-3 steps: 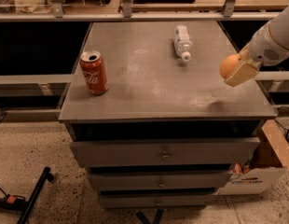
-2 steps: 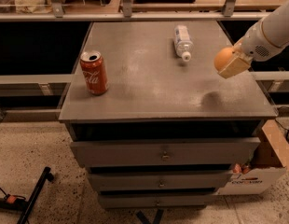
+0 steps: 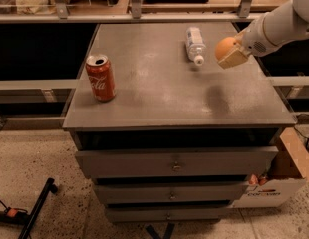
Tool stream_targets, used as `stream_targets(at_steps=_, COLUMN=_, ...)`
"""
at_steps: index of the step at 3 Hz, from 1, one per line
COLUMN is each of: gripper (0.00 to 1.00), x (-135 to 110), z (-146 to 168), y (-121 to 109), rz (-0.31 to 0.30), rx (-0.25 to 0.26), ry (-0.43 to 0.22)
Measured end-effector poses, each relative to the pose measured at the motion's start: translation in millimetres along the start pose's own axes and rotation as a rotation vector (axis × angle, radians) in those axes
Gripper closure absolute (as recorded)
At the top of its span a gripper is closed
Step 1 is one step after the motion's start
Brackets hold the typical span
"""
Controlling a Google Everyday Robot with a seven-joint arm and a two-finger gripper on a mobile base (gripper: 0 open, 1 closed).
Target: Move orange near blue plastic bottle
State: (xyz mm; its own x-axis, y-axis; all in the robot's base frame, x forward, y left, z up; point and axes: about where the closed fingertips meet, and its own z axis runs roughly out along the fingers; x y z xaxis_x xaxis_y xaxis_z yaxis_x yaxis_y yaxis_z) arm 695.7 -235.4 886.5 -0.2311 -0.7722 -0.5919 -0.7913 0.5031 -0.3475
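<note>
My gripper will set the orange down on the grey cabinet top (image 3: 219, 50). The orange will be close beside the blue plastic bottle's white cap. The orange still hangs above the top.
The orange (image 3: 225, 48) is round and bright, held in my gripper (image 3: 231, 54) above the right part of the grey cabinet top (image 3: 159, 83). The gripper is shut on it, with the white arm reaching in from the upper right. The clear plastic bottle (image 3: 195, 44) lies on its side at the back of the top, white cap toward the front, just left of the orange. The orange hangs in the air; its shadow falls on the top below it.
A red Coca-Cola can (image 3: 100, 77) stands upright at the left of the top. Drawers face front below. A cardboard box (image 3: 281, 178) sits on the floor at the right. A shelf rail runs behind the cabinet.
The gripper with the orange has moved up and to the left, closer to the bottle.
</note>
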Motion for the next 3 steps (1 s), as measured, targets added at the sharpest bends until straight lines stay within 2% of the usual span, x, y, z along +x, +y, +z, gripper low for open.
stream_targets(at_steps=1, gripper=1.00, x=-5, z=20, y=-16, rz=0.028, rx=0.026, ry=-0.024)
stream_targets(at_steps=3, gripper=1.00, x=4, z=50, y=-36, rz=0.082, rx=0.014, ry=-0.033)
